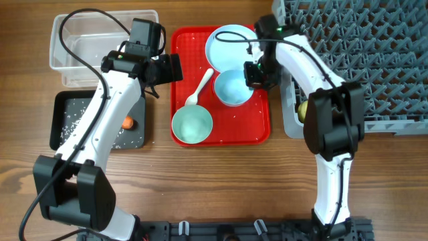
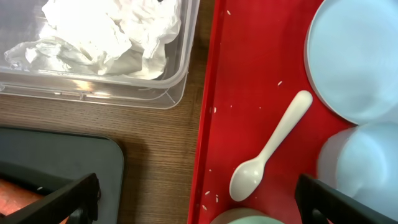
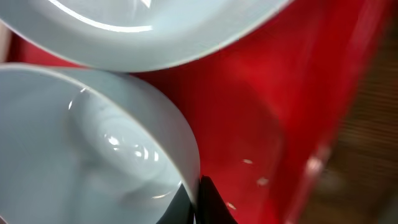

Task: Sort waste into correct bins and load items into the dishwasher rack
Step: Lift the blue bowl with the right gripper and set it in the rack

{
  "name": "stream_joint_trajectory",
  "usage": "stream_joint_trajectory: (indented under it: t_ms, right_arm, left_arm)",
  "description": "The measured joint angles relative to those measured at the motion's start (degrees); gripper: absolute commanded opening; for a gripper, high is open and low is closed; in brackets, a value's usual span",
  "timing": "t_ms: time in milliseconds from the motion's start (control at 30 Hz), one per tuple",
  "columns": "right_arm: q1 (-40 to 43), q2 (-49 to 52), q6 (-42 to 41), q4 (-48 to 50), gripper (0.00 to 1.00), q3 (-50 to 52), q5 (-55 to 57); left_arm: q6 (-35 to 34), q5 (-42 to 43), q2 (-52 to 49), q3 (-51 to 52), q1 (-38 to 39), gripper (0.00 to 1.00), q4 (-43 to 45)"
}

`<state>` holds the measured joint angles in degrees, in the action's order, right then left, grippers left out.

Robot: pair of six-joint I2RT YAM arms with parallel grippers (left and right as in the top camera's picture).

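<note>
Next, I let go of the pale blue-white bowl with my right gripper inside the dishwasher rack's edge point(image 1: 305, 48) nearest the pale blue plate.
My right gripper point(image 1: 257, 73) is shut on the right rim of the pale blue-white bowl point(image 1: 233, 87), which sits on the red tray point(image 1: 257, 120). In the right wrist view the fingers point(image 3: 196, 200) pinch the bowl's wall point(image 3: 93, 143), with the plate point(image 3: 143, 31) just beyond. The pale blue plate point(image 1: 231, 39), white spoon point(image 1: 199, 87) and mint green bowl point(image 1: 192, 125) also lie on the red tray. My left gripper point(image 1: 164, 70) is open and empty over the tray's left edge point(image 2: 202, 202). Napkins point(image 2: 112, 34) lie in the clear tub point(image 1: 100, 40). A carrot point(image 1: 127, 122) and rice lie in the black tray point(image 1: 73, 114).
The grey dishwasher rack point(image 1: 354, 60) fills the right side. A small yellow cup point(image 1: 302, 110) shows at the rack's left edge behind my right arm. Loose rice grains point(image 3: 249, 163) lie on the red tray. Bare wood shows in front of the trays.
</note>
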<state>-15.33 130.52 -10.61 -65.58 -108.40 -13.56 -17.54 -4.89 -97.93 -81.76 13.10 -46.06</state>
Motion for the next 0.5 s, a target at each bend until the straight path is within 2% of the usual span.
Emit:
stream_joint_trajectory:
  t_ms: [200, 300, 400, 500]
  right_arm:
    - [5.55, -14.67, -1.14, 2.14, 0.04, -9.84, 9.62]
    - [7.21, -19.15, -2.16, 6.12, 0.04, -10.38, 24.65]
    - [7.3, -18.56, -2.86, 11.74, 0.04, -10.25, 39.89]
    - [7.3, -18.12, -2.97, 14.95, 0.04, -10.25, 50.45]
  left_arm:
    - [0.0, 0.0, 0.0, 0.0, 0.0, 1.0, -0.02]
    - [0.0, -0.02, 0.0, -0.02, 0.0, 1.0, -0.02]
    - [0.0, 0.0, 0.0, 0.0, 0.0, 1.0, -0.02]
    - [0.0, -0.02, 0.0, 0.0, 0.0, 1.0, 0.0]
